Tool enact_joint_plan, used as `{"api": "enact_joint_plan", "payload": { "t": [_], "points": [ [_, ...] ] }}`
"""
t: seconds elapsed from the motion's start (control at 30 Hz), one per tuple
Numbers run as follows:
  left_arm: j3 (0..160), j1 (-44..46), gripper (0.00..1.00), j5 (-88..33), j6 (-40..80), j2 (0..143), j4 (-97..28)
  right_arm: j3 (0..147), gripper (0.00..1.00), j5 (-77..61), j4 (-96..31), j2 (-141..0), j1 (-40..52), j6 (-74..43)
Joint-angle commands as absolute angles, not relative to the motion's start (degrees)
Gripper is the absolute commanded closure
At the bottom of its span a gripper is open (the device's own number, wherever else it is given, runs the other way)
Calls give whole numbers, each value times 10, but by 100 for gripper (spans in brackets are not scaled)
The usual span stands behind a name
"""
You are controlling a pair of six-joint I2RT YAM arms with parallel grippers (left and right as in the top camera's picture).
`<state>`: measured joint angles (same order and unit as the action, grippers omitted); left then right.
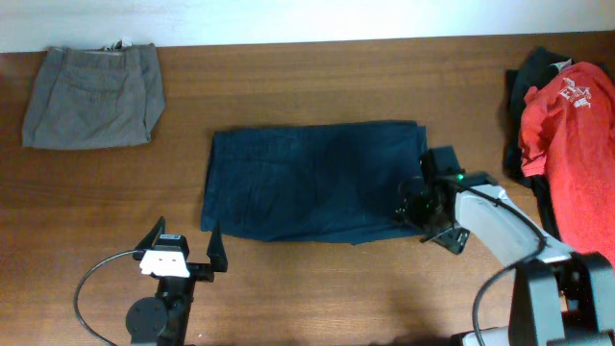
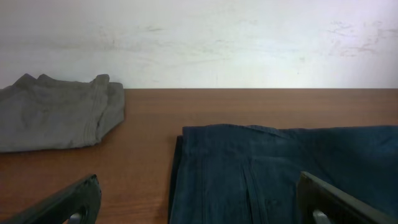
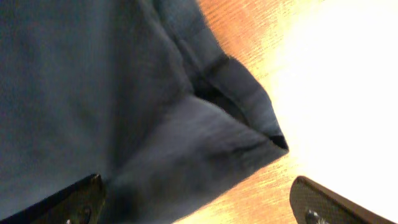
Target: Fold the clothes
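I need to next move my left gripper to the dark navy-blue shorts and close it on the middle of their short edge [image 1: 209, 181] [image 2: 179, 194] nearest the grey shorts.
The dark navy-blue shorts [image 1: 312, 181] lie flat and folded in the middle of the table. They also show in the left wrist view [image 2: 286, 168] and the right wrist view [image 3: 124, 106]. My right gripper [image 1: 430, 219] is open over the shorts' near right corner, one finger above cloth and one above bare wood [image 3: 199, 205]. My left gripper [image 1: 183, 250] is open and empty near the table's front edge, just short of the shorts' near left corner [image 2: 196, 208]. Grey shorts [image 1: 94, 96] lie folded at the far left. The red white-printed T-shirt [image 1: 574, 154] lies at the right edge.
A dark garment [image 1: 527, 86] lies under the red T-shirt at the far right. The grey shorts also show in the left wrist view [image 2: 59, 115] before a white wall [image 2: 199, 43]. My left arm carries a black cable [image 1: 91, 288] at front left.
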<state>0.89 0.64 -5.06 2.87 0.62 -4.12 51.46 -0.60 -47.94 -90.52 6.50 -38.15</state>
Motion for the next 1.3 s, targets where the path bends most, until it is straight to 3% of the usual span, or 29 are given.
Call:
{"api": "enact_joint_plan", "payload": {
  "t": [0.0, 0.43, 0.67, 1.03, 1.2, 1.27],
  "points": [
    [5, 9, 1, -47, 30, 4, -42, 596, 1, 5, -535, -858, 60, -312],
    [5, 9, 1, -32, 30, 4, -35, 890, 1, 9, -786, -765, 59, -234],
    [5, 9, 1, -44, 31, 4, -29, 898, 1, 48, -843, -680, 59, -234],
    [10, 9, 1, -305, 31, 5, 115, 898, 1, 97, -868, -653, 59, -234],
    [99, 9, 1, -265, 36, 37, 99, 898, 1, 107, -862, -653, 59, -244],
    [235, 9, 1, -211, 17, 127, -13, 898, 1, 132, -856, -654, 59, -267]
  ]
}}
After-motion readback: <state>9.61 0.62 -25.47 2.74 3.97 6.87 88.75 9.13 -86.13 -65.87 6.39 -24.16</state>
